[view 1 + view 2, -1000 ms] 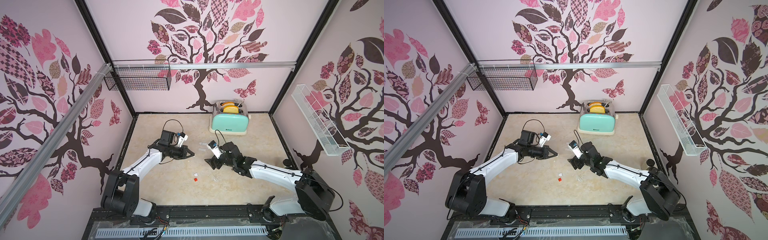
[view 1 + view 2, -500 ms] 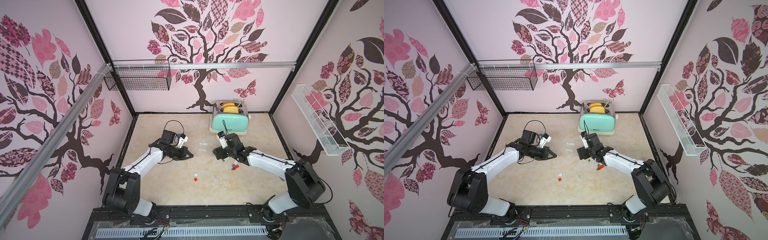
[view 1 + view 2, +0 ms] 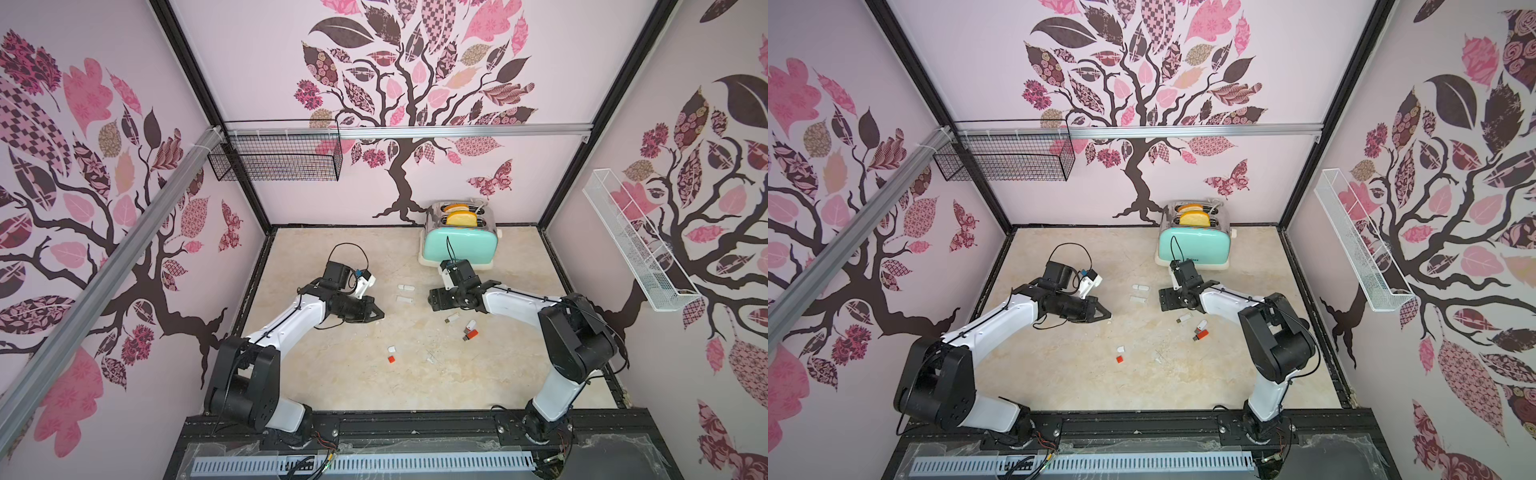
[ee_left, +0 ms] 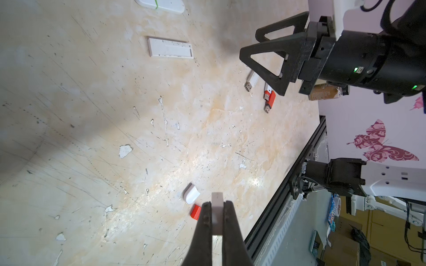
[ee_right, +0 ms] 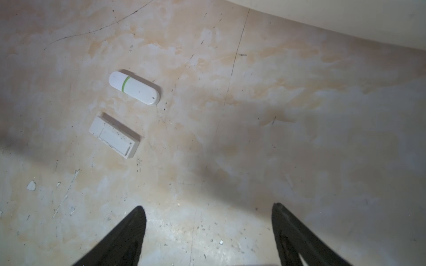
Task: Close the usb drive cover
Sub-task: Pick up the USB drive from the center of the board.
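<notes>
The robot's right gripper needs to next go to the uncapped white usb drive beside the red one and close on the usb drive's white body (image 3: 453,317).
My left gripper (image 3: 380,318) (image 4: 217,207) is shut on a small pale flat rectangular piece (image 4: 217,214); whether it is a usb drive or a cover I cannot tell. Just beyond it on the table lie a loose white cover (image 4: 191,195) (image 3: 391,349) and a red cover (image 4: 196,212) (image 3: 391,359). An uncapped white usb drive (image 3: 453,318) (image 4: 251,81) and a red one (image 3: 471,334) (image 4: 269,102) lie in the open just in front of the right gripper. My right gripper (image 3: 434,299) (image 5: 207,210) hangs open and empty over bare table.
Two capped white drives, one oval with a green band (image 5: 134,88) and one rectangular (image 5: 114,137), lie between the grippers. A mint toaster (image 3: 457,245) stands at the back, close behind the right wrist. A wire basket (image 3: 276,160) hangs on the back wall.
The right arm swung from the table's middle back toward the toaster, uncovering the loose drives beneath it. The left arm has barely moved and keeps its hold.
</notes>
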Available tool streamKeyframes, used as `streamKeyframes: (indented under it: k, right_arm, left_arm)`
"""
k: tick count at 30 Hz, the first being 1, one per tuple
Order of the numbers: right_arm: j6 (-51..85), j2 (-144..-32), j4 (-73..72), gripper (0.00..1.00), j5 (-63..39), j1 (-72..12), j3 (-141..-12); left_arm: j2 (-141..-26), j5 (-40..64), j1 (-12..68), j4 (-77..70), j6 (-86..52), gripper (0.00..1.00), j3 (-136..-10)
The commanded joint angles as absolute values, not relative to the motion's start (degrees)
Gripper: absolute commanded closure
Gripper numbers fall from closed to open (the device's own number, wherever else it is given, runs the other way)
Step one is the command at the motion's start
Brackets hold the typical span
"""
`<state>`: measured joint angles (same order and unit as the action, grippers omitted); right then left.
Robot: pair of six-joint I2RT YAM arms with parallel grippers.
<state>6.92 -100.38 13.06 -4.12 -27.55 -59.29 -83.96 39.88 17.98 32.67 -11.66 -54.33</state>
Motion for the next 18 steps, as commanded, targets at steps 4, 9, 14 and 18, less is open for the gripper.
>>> streamKeyframes:
  k: [4, 9, 14, 18]
  right_arm:
    - [8.9, -101.2, 15.5, 0.15, -4.9, -27.0, -60.7]
    - [9.5, -102.5, 16.9, 0.16, -5.0, -26.7, -60.1]
    - [9.1, -102.4, 15.4, 0.16, -5.7, -26.2, -57.8]
    - [9.2, -101.9, 15.4, 0.17, -6.9, -25.9, -56.5]
  left_arm:
    - [-82.4, 38.1, 17.9, 34.6, -9.1, 1.0, -56.2]
    - [-82.1, 38.3, 17.9, 34.3, -9.2, 1.0, -55.9]
    - [-81.6, 38.6, 17.8, 33.6, -9.1, 1.0, -55.1]
    - [-81.5, 38.3, 17.6, 33.7, -9.2, 1.0, -55.3]
